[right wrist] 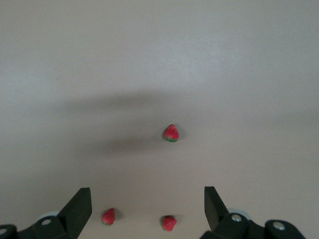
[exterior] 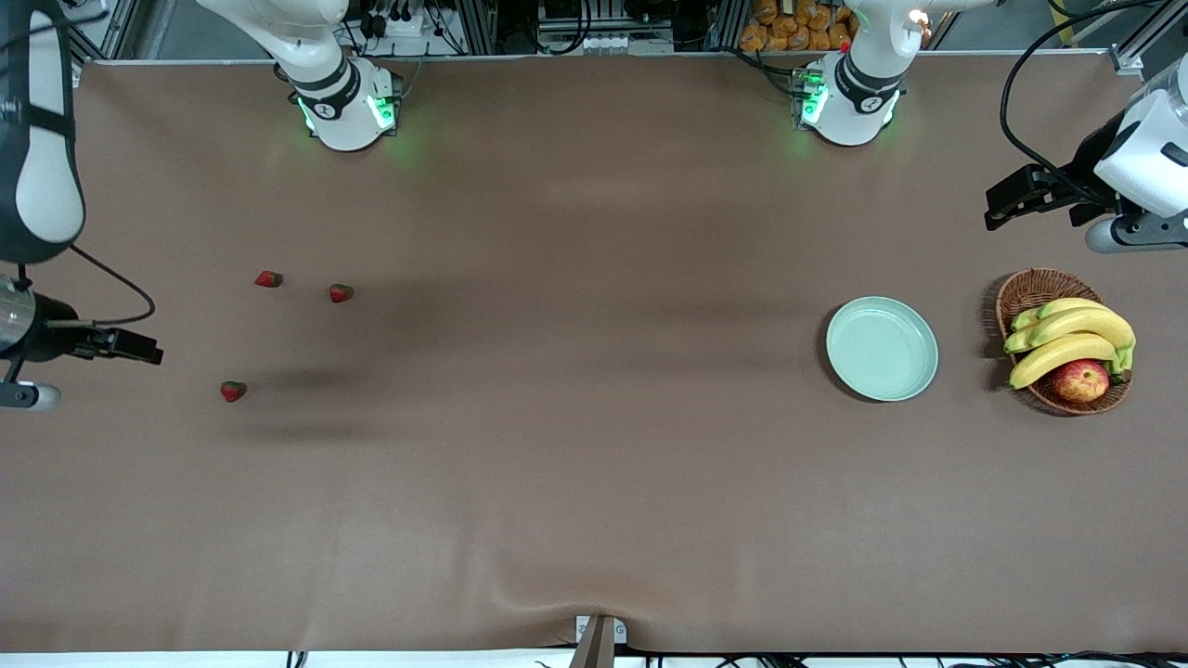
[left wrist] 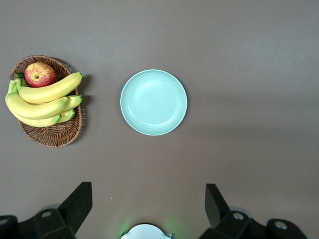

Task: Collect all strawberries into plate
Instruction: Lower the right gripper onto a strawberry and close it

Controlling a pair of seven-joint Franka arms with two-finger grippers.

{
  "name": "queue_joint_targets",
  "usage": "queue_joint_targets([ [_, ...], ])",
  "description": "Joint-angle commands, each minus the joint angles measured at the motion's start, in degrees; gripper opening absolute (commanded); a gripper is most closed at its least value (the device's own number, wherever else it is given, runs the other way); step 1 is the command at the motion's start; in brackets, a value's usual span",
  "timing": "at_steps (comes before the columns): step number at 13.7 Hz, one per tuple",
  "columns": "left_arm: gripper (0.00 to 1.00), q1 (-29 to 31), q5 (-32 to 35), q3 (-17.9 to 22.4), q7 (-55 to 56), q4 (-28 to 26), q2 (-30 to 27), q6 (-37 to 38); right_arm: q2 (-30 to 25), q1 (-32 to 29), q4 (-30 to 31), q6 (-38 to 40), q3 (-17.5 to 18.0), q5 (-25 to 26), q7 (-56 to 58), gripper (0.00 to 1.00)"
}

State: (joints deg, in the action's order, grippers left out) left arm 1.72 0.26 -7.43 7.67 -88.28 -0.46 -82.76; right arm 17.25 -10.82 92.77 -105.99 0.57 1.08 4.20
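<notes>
Next, my right gripper closes on the red sides of the strawberry [exterior: 232,391] [right wrist: 171,133] nearest the front camera, the one that sits apart from the close pair.
Three strawberries lie on the brown table toward the right arm's end: two close together [exterior: 268,278] [exterior: 341,293] and one nearer the front camera [exterior: 233,391]. All three show in the right wrist view [right wrist: 108,216] [right wrist: 169,222] [right wrist: 171,133]. The mint-green plate [exterior: 882,348] is empty toward the left arm's end and also shows in the left wrist view [left wrist: 153,102]. My right gripper [exterior: 139,351] [right wrist: 146,196] is open and empty, high over the table edge beside the strawberries. My left gripper [exterior: 1007,199] [left wrist: 148,193] is open and empty, high over the table near the basket.
A brown wicker basket [exterior: 1021,297] [left wrist: 50,137] with bananas [exterior: 1067,339] and a red-yellow apple [exterior: 1081,380] stands beside the plate at the left arm's end. The two arm bases [exterior: 348,111] [exterior: 849,102] stand along the table's edge farthest from the front camera.
</notes>
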Motion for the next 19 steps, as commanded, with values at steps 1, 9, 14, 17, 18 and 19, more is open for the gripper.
queue_joint_targets([
  [1, 1.0, 0.6, -0.8, -0.2, -0.9, -0.6, -0.9, 0.5, 2.0, -2.2, 0.4, -2.2, 0.9, 0.9, 0.9, 1.0],
  [9, 1.0, 1.8, -1.1, -0.1, -1.4, -1.1, -0.9, 0.2, 7.1, -3.6, 5.7, -12.0, 0.9, 0.1, 0.8, 1.0],
  [14, 1.0, 2.6, -1.2, 0.0, -1.6, -1.1, -0.3, -0.6, 11.4, -4.8, 5.8, -15.3, 1.0, 0.1, 0.8, 1.0],
  [17, 1.0, 2.5, -1.8, 0.0, -1.6, -1.6, -0.6, -0.7, 13.5, -4.9, 5.8, -16.3, 1.0, 0.0, 0.8, 0.9],
  [18, 1.0, 2.6, -1.8, 0.0, -1.5, -2.1, -0.8, -0.7, 13.9, -4.8, 5.8, -16.4, 1.1, -0.1, 0.8, 0.89],
  [19, 1.0, 2.5, -2.3, 0.0, -0.9, -3.0, -1.3, -1.2, 14.3, -4.7, 5.8, -16.4, 1.1, -0.1, 0.8, 0.86],
])
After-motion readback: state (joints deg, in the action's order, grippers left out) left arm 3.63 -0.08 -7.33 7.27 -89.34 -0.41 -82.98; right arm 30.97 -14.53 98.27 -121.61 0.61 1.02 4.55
